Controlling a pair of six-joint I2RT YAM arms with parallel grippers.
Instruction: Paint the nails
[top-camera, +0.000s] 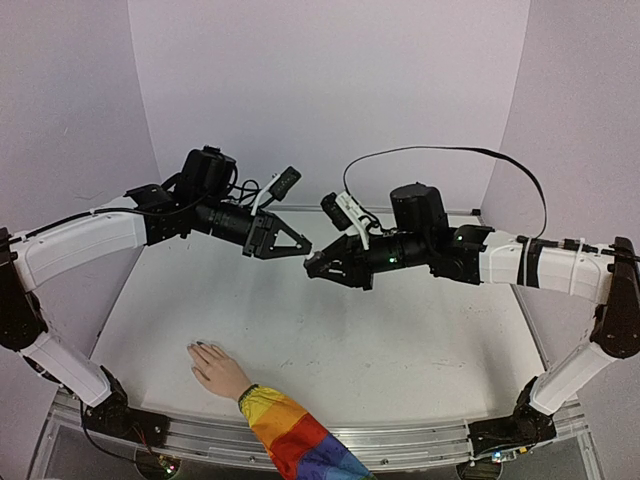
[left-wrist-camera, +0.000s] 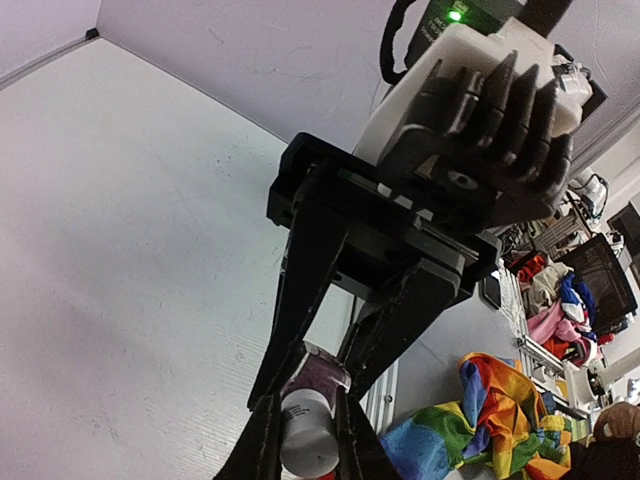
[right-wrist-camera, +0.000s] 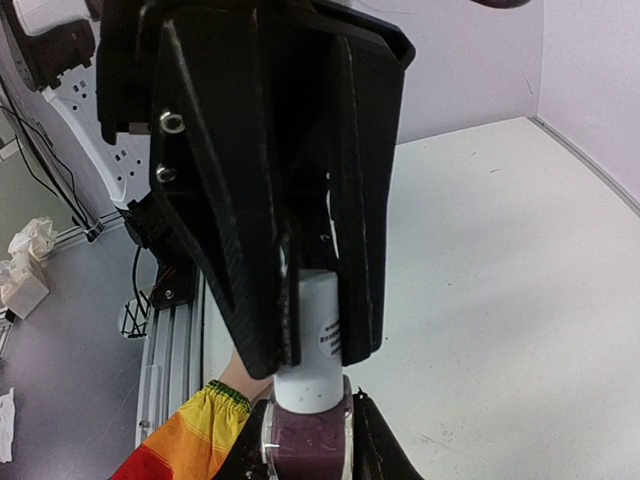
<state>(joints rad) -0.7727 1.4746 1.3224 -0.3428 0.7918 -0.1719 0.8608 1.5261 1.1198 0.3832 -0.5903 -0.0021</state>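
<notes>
The robot's left gripper should release the small bottle on the bare table (top-camera: 177, 268) beyond the hand's fingertips, near the side wall.
A pale beige hand (top-camera: 218, 370) with a rainbow-striped sleeve (top-camera: 290, 435) lies flat near the table's front left. Its nails (top-camera: 198, 347) point to the far side and look dark and tiny. Both grippers meet in mid-air above the table's middle, well above and behind the hand. My left gripper (top-camera: 298, 248) (left-wrist-camera: 304, 402) is shut on the white cap (left-wrist-camera: 305, 435) (right-wrist-camera: 315, 345) of a small bottle. My right gripper (top-camera: 312, 268) (right-wrist-camera: 311, 402) is shut on the bottle's dark purple body (right-wrist-camera: 310, 445) (left-wrist-camera: 318, 372). Cap and body sit together. No brush shows.
An aluminium rail (top-camera: 400, 435) runs along the table's front edge, with the arm bases at its ends. Pale walls close the back and sides. Beyond the table edge lies coloured clutter (left-wrist-camera: 570, 290). The sleeve shows in both wrist views (left-wrist-camera: 500, 410) (right-wrist-camera: 190, 440).
</notes>
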